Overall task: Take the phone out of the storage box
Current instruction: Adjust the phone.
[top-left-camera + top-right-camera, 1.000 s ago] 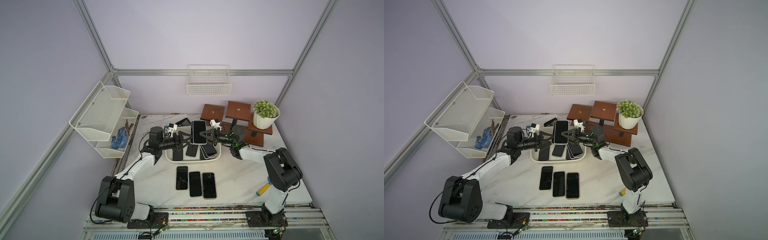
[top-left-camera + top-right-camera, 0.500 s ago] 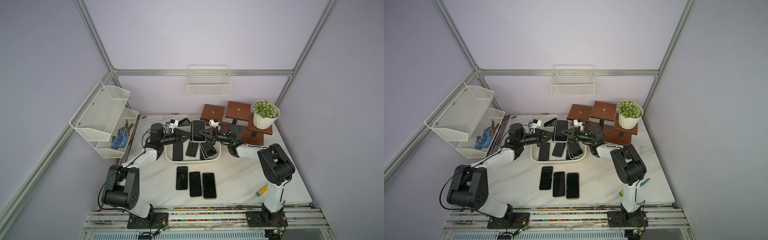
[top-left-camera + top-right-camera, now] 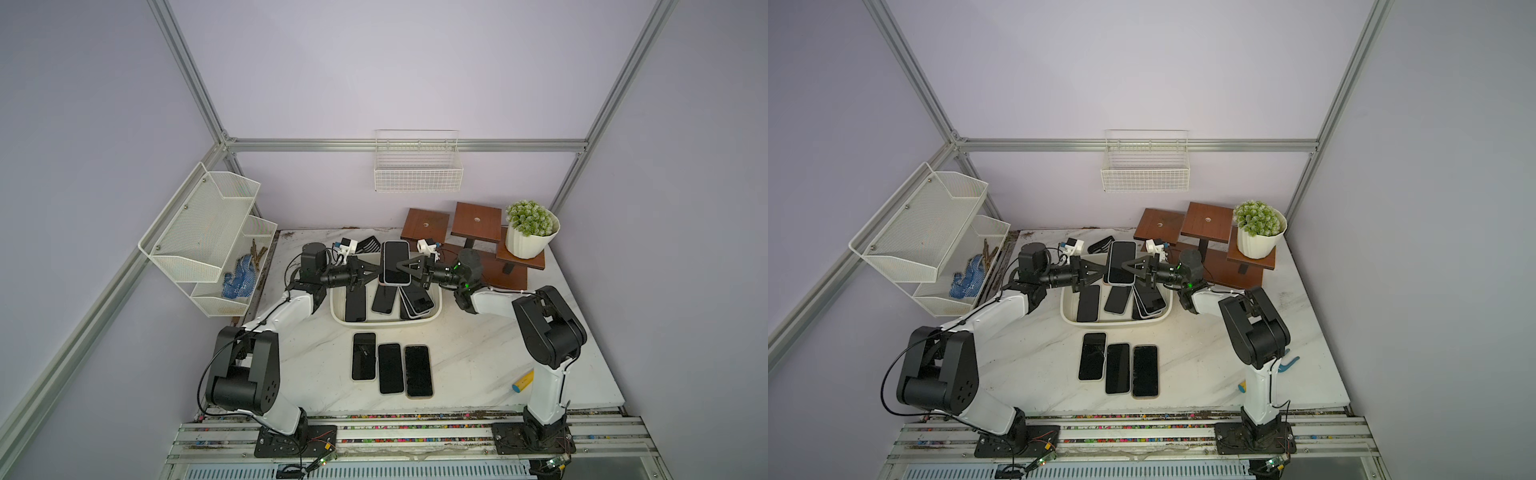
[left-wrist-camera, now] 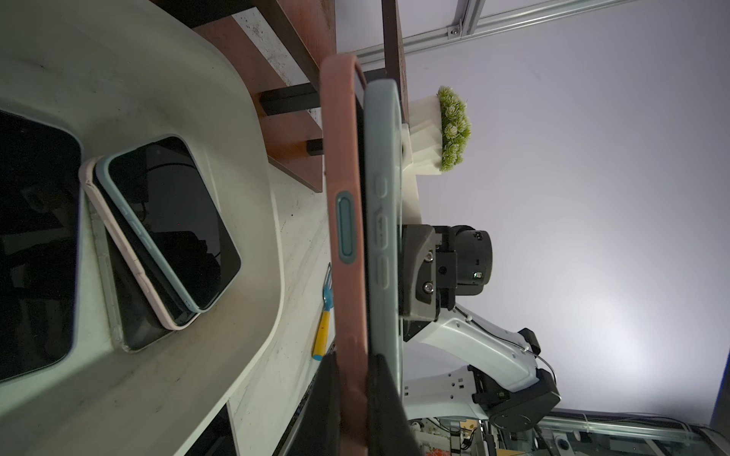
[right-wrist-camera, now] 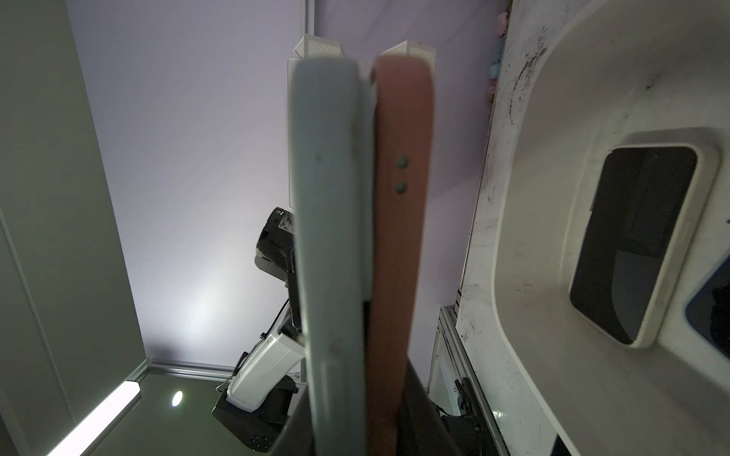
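My right gripper is holding both stacked phones, so it should open and take just the upper grey-green phone [image 5: 330,304] while my left gripper keeps hold of the pink phone.
Two phones lie stacked, screen up, in the air over the back of the white storage box [image 3: 436,311] [image 3: 1068,318]. The upper phone [image 3: 395,262] [image 3: 1121,262] has a pale grey-green case [image 4: 383,189] [image 5: 332,237]. The lower phone [image 4: 343,221] [image 5: 403,237] has a pink case. My left gripper [image 3: 377,271] [image 4: 353,402] comes in from the left and is shut on the pink phone's edge. My right gripper [image 3: 406,269] [image 5: 357,426] comes in from the right, shut on both phones together. Several more phones [image 3: 384,299] lie in the box.
Three phones [image 3: 390,368] lie side by side on the marble table in front of the box. Wooden risers [image 3: 476,222] and a potted plant [image 3: 530,226] stand back right. A mesh rack [image 3: 203,232] hangs left, a wire basket [image 3: 417,174] on the back wall. A yellow-blue tool [image 3: 522,381] lies near the right arm.
My left gripper has reached in to the stacked phones and closed on the pink one. The right gripper has kept its hold, and the phones have stayed in place.
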Controlling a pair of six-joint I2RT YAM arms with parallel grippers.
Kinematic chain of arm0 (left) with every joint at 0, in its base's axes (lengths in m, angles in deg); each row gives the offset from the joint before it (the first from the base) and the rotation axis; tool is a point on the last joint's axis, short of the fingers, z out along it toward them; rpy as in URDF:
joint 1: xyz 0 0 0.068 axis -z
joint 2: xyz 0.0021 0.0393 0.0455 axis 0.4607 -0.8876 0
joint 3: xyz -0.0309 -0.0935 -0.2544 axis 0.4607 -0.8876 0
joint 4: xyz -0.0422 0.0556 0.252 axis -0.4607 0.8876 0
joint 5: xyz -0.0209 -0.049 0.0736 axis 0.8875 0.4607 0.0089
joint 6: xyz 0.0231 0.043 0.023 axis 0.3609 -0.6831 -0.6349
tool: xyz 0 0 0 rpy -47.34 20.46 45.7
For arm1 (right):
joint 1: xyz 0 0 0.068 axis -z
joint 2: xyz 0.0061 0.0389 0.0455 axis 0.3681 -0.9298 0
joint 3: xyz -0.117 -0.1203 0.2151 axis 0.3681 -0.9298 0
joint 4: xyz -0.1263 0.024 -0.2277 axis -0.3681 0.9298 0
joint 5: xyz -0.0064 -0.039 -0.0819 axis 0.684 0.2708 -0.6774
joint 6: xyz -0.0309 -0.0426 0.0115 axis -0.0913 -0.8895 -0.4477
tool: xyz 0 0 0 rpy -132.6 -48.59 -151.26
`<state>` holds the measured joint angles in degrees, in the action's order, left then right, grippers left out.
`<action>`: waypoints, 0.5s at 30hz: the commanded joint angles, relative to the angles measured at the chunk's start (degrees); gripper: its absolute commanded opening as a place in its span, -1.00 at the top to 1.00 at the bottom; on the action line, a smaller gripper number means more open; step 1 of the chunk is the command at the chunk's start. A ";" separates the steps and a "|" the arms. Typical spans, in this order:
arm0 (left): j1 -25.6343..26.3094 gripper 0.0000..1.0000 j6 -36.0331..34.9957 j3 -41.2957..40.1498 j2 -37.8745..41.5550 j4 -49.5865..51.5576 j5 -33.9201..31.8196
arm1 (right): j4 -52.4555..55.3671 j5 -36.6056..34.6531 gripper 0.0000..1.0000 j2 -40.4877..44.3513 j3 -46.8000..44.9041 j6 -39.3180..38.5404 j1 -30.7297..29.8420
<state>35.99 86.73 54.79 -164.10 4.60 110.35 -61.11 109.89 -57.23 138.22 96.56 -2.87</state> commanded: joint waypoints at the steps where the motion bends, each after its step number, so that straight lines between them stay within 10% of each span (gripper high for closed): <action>1: -0.28 1.00 -11.61 4.20 3.39 12.51 1.34 | -1.46 -0.34 0.72 0.77 1.82 -3.81 -0.81; 15: -0.65 1.00 -10.66 3.64 4.11 10.80 2.00 | -2.74 -0.98 0.08 0.10 1.60 -2.83 -0.91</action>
<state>35.27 77.53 57.11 -162.59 17.27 109.83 -59.51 109.98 -57.52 138.22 94.46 -3.63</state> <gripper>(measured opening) 0.100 0.459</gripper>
